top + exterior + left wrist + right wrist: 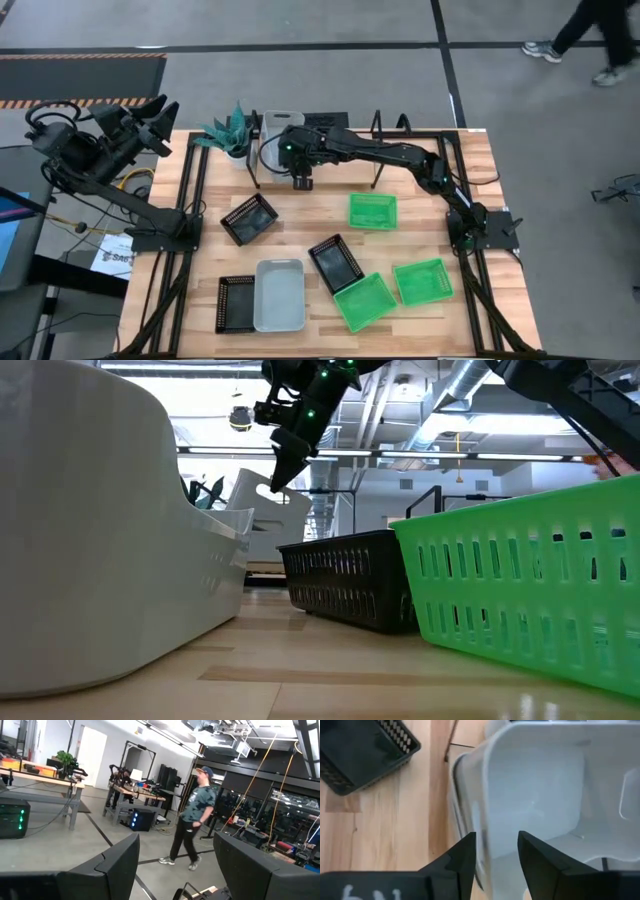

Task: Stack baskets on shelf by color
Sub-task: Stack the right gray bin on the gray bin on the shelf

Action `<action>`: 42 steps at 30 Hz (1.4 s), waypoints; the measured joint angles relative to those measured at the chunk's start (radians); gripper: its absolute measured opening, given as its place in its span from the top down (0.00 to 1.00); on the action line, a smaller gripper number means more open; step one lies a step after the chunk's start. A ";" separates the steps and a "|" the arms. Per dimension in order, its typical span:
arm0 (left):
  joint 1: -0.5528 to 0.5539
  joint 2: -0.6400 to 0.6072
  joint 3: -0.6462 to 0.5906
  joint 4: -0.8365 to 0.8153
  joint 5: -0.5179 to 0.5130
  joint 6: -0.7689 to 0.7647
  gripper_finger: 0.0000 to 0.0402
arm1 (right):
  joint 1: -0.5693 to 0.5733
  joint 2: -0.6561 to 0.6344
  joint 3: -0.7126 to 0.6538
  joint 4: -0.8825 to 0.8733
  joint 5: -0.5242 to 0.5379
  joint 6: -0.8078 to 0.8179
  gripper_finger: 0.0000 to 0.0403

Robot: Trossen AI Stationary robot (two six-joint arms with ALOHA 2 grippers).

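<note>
The upper grey-white basket sits tilted on the shelf, so my right gripper will grab its near side point(487, 815) and set it level before getting the third grey-white basket.
The black wire shelf point(379, 150) stands at the table's far edge. Two nested grey-white baskets point(272, 150) point(545, 785) sit tilted in its left section. A third grey-white basket point(279, 293) lies near the front, overlapping a black basket point(230, 303). Two more black baskets point(248, 218) point(335, 262) and three green baskets point(372, 210) point(363, 300) point(422, 281) lie flat on the table. My right gripper point(497, 855) point(303, 181) point(278, 468) is open and points down, its fingers on either side of the upper basket's wall point(485, 815); no touch shows. My left gripper point(175, 870) point(150, 115) is open, raised off the table's far left corner.
A teal spiky potted plant point(232, 135) stands just left of the shelf. Bare wood shows between the shelf and the baskets, and along the table's right side point(480, 170). A person point(590, 35) point(192, 815) walks on the floor beyond the far edge.
</note>
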 joint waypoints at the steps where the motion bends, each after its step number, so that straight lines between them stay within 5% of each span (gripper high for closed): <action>1: 0.000 0.000 0.000 0.000 0.000 0.000 0.39 | 0.003 0.000 0.000 0.000 -0.001 -0.015 0.58; 7: 0.000 0.000 0.000 0.000 0.000 0.000 0.39 | 0.008 -0.002 -0.016 0.001 -0.008 -0.036 0.64; 16: 0.000 0.000 0.000 0.000 0.000 -0.001 0.39 | 0.006 -0.002 -0.021 -0.011 -0.005 -0.014 0.97; 22: 0.000 0.000 0.000 0.000 0.000 -0.002 0.39 | 0.015 -0.002 -0.021 -0.005 0.090 -0.025 0.97; 35: 0.000 0.000 0.000 0.000 0.004 -0.035 0.39 | 0.026 -0.005 -0.021 -0.065 0.101 -0.044 0.98; 42: 0.000 0.000 0.000 0.000 0.004 -0.035 0.39 | 0.024 -0.006 -0.021 -0.083 0.101 -0.046 0.87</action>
